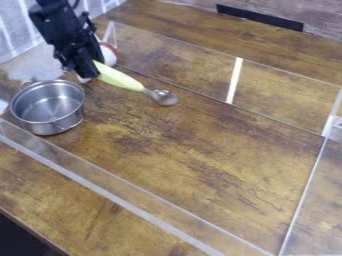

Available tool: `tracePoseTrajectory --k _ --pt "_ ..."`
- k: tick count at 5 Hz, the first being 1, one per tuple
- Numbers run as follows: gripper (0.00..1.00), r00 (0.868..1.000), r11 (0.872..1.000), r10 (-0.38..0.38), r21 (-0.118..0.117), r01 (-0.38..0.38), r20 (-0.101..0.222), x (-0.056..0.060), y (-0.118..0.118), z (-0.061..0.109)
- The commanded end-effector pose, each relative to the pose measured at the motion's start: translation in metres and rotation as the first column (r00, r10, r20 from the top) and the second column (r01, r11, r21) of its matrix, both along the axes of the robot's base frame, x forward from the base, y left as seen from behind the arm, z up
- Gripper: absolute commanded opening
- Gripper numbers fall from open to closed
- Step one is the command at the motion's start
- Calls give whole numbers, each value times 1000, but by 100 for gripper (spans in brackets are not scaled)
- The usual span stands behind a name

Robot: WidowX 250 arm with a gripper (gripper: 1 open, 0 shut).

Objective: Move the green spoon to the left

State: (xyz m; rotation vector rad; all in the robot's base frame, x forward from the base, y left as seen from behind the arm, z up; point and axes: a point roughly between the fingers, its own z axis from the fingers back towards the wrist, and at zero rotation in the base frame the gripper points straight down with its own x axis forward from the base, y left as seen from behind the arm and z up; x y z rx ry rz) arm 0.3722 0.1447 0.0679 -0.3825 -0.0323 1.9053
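Observation:
The robot's gripper should release the green spoon, now slanted near the table's back, on the table [140, 83] between the steel bowl and the white strip.
The green spoon [120, 79] has a thick yellow-green handle and a shiny silver bowl, and it lies slanted near the back left of the wooden table. Its metal bowl is at or just above the table surface. My black gripper [90, 67] comes down from the upper left and is shut on the upper end of the handle. The fingertips are dark and partly hide that end of the handle.
A round steel bowl [47, 105] stands just left of and in front of the gripper. A white object [107, 43] peeks out behind the arm. Clear acrylic walls [237, 80] enclose the wooden table [201, 150].

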Motion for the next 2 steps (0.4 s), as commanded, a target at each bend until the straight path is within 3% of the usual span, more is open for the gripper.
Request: tracePoseTrajectory --k 1,2 --pt "0 998 999 6 34 -8 57 16 -3 13" --pt "0 999 999 5 32 -7 54 28 1 4"
